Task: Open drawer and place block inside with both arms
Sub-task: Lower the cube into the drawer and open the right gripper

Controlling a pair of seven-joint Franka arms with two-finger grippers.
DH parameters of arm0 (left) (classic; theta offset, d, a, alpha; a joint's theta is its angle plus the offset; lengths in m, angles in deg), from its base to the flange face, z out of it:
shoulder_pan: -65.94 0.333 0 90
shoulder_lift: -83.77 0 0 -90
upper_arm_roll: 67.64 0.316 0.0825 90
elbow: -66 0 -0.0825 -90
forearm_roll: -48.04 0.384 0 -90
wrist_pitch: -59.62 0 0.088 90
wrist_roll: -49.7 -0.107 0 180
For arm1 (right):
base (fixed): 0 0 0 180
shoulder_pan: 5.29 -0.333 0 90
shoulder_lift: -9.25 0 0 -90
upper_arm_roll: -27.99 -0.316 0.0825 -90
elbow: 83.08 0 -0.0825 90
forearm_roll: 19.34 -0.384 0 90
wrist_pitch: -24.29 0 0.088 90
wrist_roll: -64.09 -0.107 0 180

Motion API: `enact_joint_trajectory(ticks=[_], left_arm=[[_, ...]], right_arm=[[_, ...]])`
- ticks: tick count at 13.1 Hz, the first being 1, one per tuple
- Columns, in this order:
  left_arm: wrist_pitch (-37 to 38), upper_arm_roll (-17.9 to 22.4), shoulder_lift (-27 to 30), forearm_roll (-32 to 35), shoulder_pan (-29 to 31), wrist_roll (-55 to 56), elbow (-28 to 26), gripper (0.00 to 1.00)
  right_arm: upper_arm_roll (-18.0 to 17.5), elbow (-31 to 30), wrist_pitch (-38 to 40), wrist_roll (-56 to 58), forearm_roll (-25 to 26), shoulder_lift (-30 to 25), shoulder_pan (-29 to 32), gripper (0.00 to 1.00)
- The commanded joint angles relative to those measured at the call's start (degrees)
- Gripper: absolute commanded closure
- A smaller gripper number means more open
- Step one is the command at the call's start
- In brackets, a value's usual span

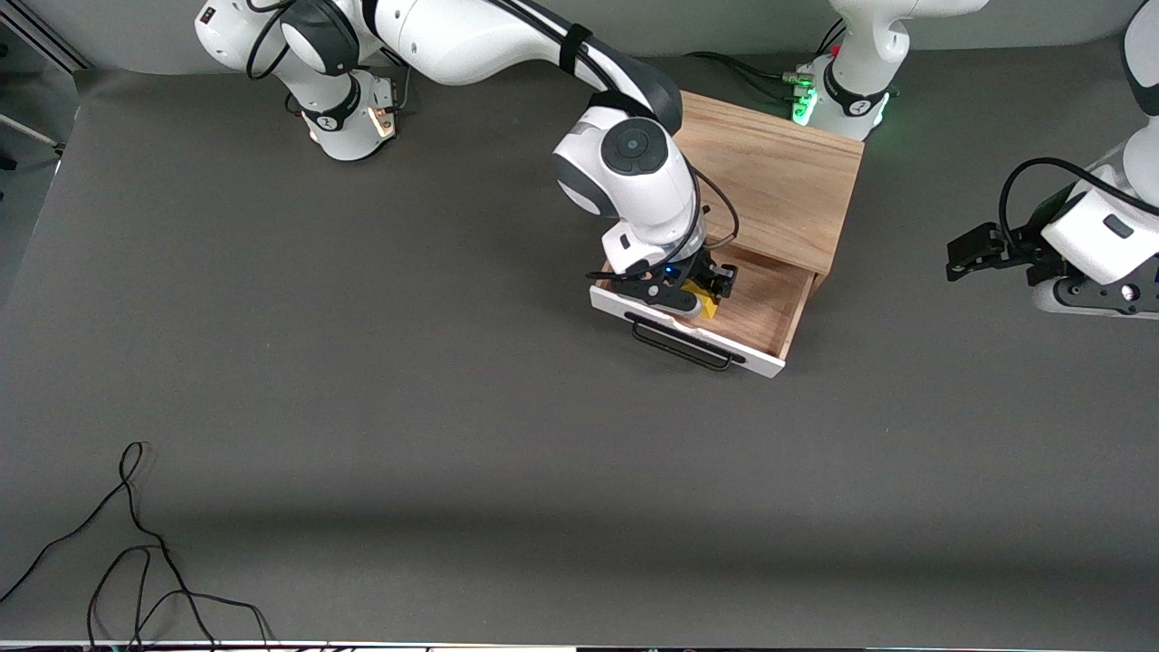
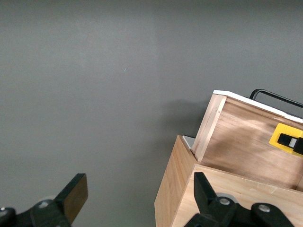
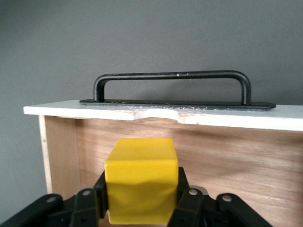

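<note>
The yellow block, now just inside the front panel, will be let go by my right gripper on the drawer's bottom close behind the middle (image 1: 702, 304) (image 3: 154, 176) of the white front panel.
The drawer (image 1: 770, 317) of the light-wood box (image 1: 770, 181) is pulled out toward the front camera; its white front panel (image 3: 165, 113) carries a black wire handle (image 3: 173, 75). My right gripper (image 1: 693, 294) reaches down into the drawer near the middle of its width, shut on the yellow block (image 3: 141, 179), just inside the front panel. The block (image 1: 704, 299) shows between the black fingers. My left gripper (image 1: 960, 258) waits over the table off the box's left-arm end, open, its fingers (image 2: 73, 196) wide apart with nothing between them; the left wrist view shows the block (image 2: 284, 139) in the drawer.
A loose black cable (image 1: 136, 561) lies on the grey table near the front camera at the right arm's end. The left arm's green-lit base (image 1: 847, 100) stands close to the box's back corner.
</note>
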Motion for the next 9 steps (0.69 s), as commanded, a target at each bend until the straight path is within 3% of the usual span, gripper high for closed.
enact_joint_trajectory(ticks=[1, 6, 8, 9], left_arm=[[0.2, -0.2, 0.5, 0.6, 0.2, -0.8, -0.4, 0.0], [0.1, -0.2, 0.5, 0.6, 0.1, -0.7, -0.5, 0.0], [0.1, -0.2, 0.5, 0.6, 0.1, -0.7, -0.5, 0.0], [0.1, -0.2, 0.5, 0.5, 0.1, -0.7, -0.5, 0.0]], right_arm=[[0.3, 1.6, -1.4, -2.8, 0.1, 2.1, -0.8, 0.68], [0.3, 0.6, 1.6, -2.2, 2.4, 2.2, -1.3, 0.67], [0.3, 0.6, 2.5, -2.4, 2.4, 1.8, -1.5, 0.55], [0.3, 0.6, 2.5, -2.7, 2.5, 1.8, -1.5, 0.38]])
